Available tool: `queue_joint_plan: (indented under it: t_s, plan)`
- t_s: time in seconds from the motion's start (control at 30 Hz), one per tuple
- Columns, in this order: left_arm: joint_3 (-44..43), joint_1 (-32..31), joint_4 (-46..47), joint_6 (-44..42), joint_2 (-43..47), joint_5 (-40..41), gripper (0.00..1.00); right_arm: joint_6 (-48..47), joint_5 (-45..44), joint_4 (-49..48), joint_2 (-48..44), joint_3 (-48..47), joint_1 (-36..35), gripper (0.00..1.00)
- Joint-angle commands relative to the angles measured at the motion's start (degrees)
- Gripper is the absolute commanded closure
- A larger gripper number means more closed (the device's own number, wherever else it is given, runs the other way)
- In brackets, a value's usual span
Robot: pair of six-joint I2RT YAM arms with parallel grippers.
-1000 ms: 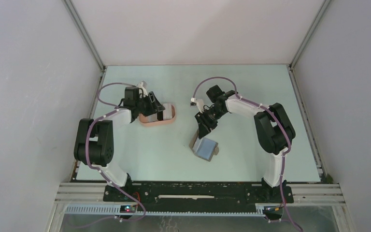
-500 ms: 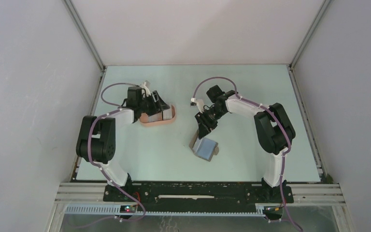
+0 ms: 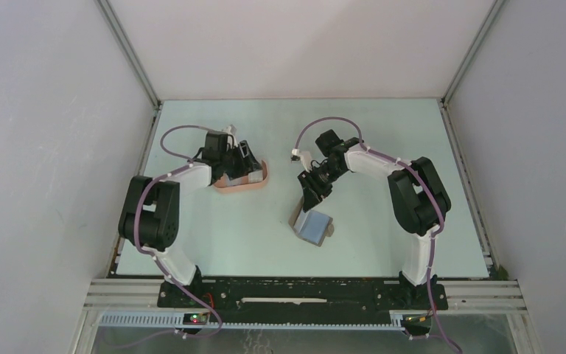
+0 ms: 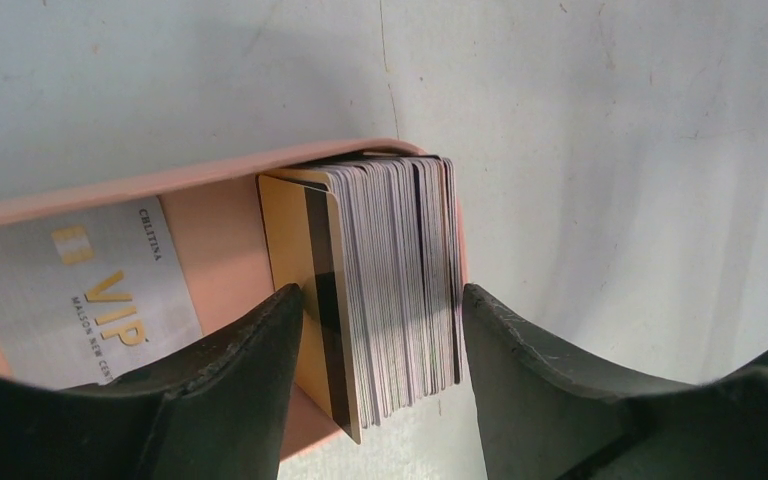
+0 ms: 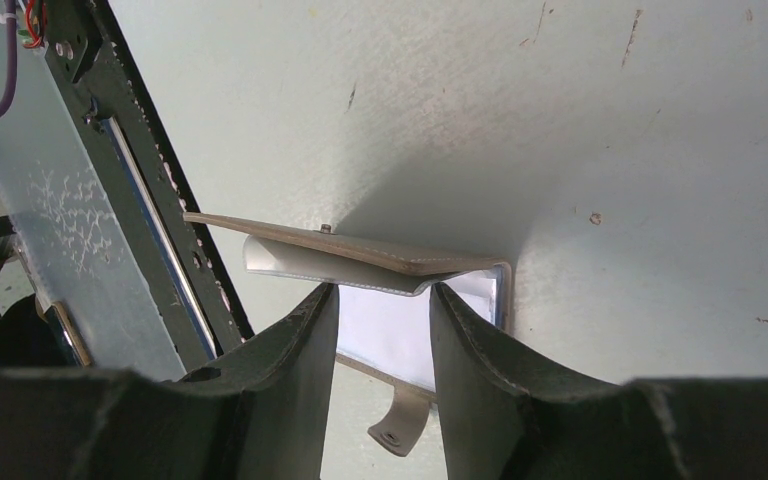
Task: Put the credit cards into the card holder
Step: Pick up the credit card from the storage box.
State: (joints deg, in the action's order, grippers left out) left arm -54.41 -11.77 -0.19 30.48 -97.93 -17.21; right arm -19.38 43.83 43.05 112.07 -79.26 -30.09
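The left gripper's fingers span the whole stack of credit cards, so the robot should narrow them and pinch only the gold card (image 4: 336, 310) at the end of the stack.
The salmon-pink card holder (image 3: 237, 189) (image 4: 215, 230) lies at the left of the table. A thick stack of credit cards (image 4: 390, 260) (image 3: 255, 177) stands on edge at its right end, with a gold, black-striped card facing left. A silver VIP card (image 4: 80, 290) lies flat inside. My left gripper (image 4: 382, 295) (image 3: 243, 162) is open, its fingers on either side of the stack with a thin gap on the right. My right gripper (image 5: 378, 290) (image 3: 311, 200) is open, its tips against the raised flap of the grey wallet (image 5: 360, 250) (image 3: 315, 227).
The wallet lies open near the table's middle, showing a pale blue-white inside, with its snap strap (image 5: 395, 425) sticking out to the right. The black base rail (image 3: 302, 291) runs along the near edge. White walls enclose the table on three sides.
My left gripper has turned and shifted slightly right over the holder. Its jaws have widened round the card stack. The right arm and the wallet have not moved.
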Motion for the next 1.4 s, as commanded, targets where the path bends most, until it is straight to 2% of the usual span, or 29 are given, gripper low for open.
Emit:
queue_joint_plan:
  t_s: [0.0, 0.73, 1.03, 1.23, 1.37]
  plan:
    - [-3.5, -1.3, -3.0, -0.1, 3.6, 2.6, 0.36, -0.6, 1.0, 0.5, -0.8, -2.4, 0.2, 0.53]
    - [-4.2, -1.9, -3.9, 0.6, 6.7, 1.3, 0.39, -0.5, 1.2, 0.6, -1.2, -2.4, 0.6, 0.53]
    - [-4.0, -1.9, -3.9, 0.6, 6.6, 1.5, 0.44, -0.7, 1.3, 0.7, -1.2, -2.4, 0.6, 0.53]
    - [-3.9, -1.9, -4.1, 0.5, 6.8, 1.8, 0.52, -0.7, 1.3, 0.7, -1.3, -2.4, 0.6, 0.53]
    - [-3.6, -1.8, -4.5, 0.2, 7.1, 2.4, 0.62, -0.7, 1.4, 0.8, -1.3, -2.4, 0.7, 0.53]
